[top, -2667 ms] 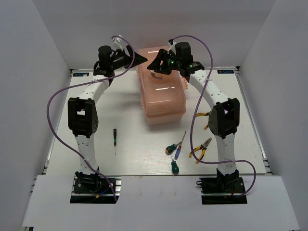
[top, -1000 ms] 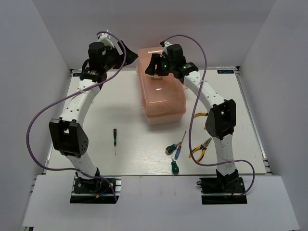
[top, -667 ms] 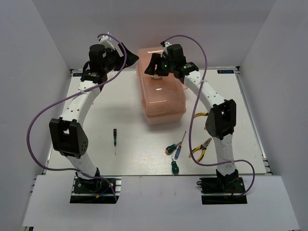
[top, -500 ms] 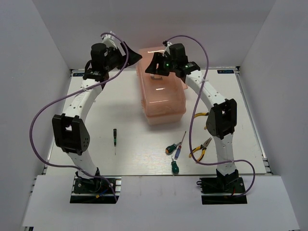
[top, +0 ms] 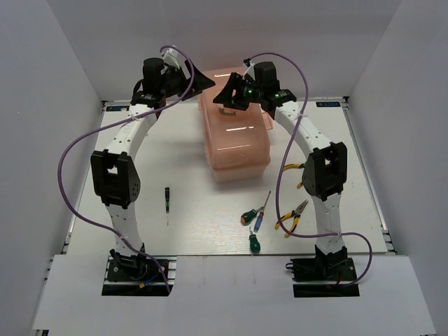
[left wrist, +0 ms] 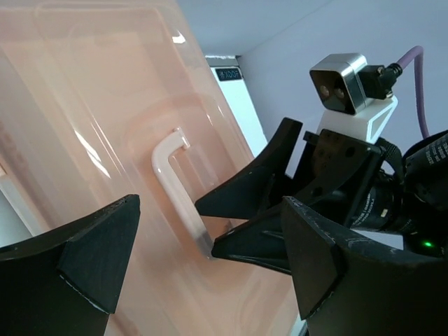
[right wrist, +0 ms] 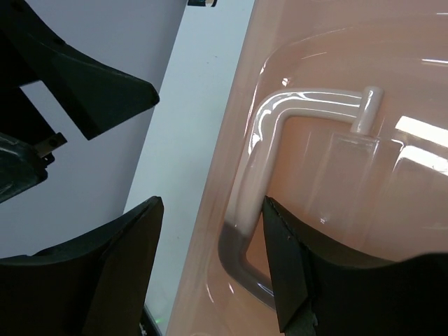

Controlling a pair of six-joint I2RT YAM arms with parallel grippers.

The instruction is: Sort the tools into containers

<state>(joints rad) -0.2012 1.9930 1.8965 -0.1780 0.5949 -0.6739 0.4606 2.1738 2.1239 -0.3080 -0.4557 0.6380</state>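
Next, I move my left gripper to the middle of the white lid handle [top: 225, 108] [left wrist: 183, 203] on the salmon-pink toolbox and close it there.
The closed salmon-pink toolbox [top: 234, 136] stands at the table's back centre, so its containers are hidden under the lid. My right gripper [top: 225, 96] [right wrist: 210, 273] is open over the lid, its fingers straddling the near corner of the white lid handle [right wrist: 260, 175] [left wrist: 175, 185]. My left gripper [top: 203, 82] [left wrist: 210, 280] is open just left of it, above the lid's far left part, holding nothing. The tools lie on the table: a thin black-green screwdriver [top: 166, 199], two green-handled screwdrivers [top: 248, 215] [top: 254, 242], a blue-handled one [top: 258, 222] and two pliers [top: 292, 215] [top: 294, 168].
Both grippers nearly meet above the toolbox lid; the right gripper's fingers [left wrist: 245, 203] reach into the left wrist view from the right. White walls enclose the table on three sides. Purple cables [top: 70, 175] loop off both arms.
The left arm has moved its open gripper a little right, over the lid's edge. The right gripper has shifted slightly right at the handle.
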